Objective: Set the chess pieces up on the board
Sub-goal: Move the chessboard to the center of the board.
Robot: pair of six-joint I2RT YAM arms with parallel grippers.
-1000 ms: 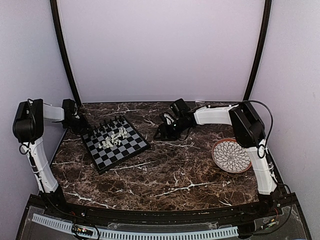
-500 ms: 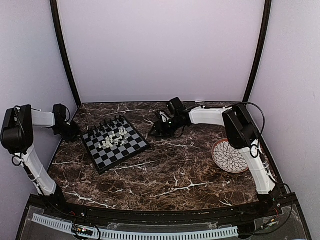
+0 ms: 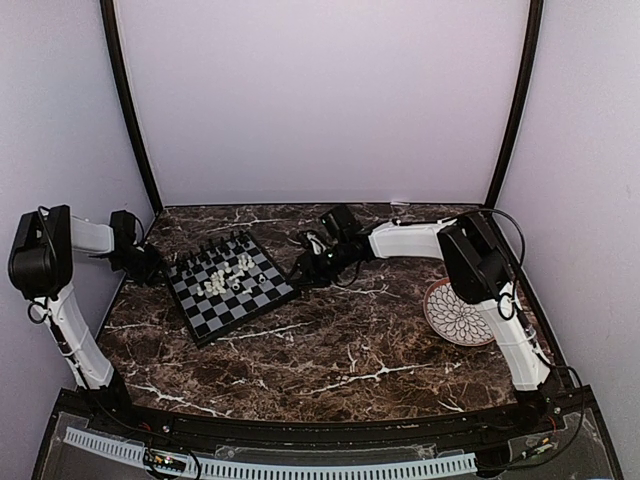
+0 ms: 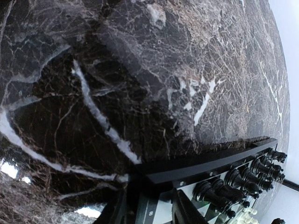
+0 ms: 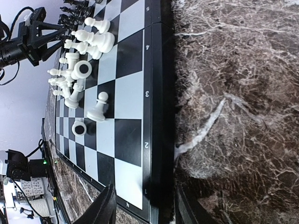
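Note:
The board's front edge slants across the table, so the robot's left gripper will grip the board's black corner [image 4: 148, 179] and help the right gripper turn the board straight.
The board [image 3: 215, 315] lies at the table's back left, turned like a diamond. Cream-white chess pieces [image 3: 228, 278] lie heaped near its middle, several tipped over [image 5: 86, 42]. Black chess pieces [image 3: 215, 248] stand in a row along its far edge [image 4: 233, 182]. My left gripper [image 3: 155, 268] is low at the board's left corner. It is open, with the black rim [image 4: 205, 161] running in between its fingers [image 4: 152, 205]. My right gripper [image 3: 298, 272] is open at the right corner. Its fingers [image 5: 145, 200] straddle the rim by the corner square [image 5: 128, 140].
A round white petal-patterned plate [image 3: 462, 312] with a brown rim sits at the right, beside the right arm's upper link. Dark marble table [image 3: 340, 350] stretches in front of the board. Purple walls close in the back and sides.
My right arm has reached left across the table to the board's right corner, its jaws narrowing. My left gripper drew back to the left, then returned to the left corner.

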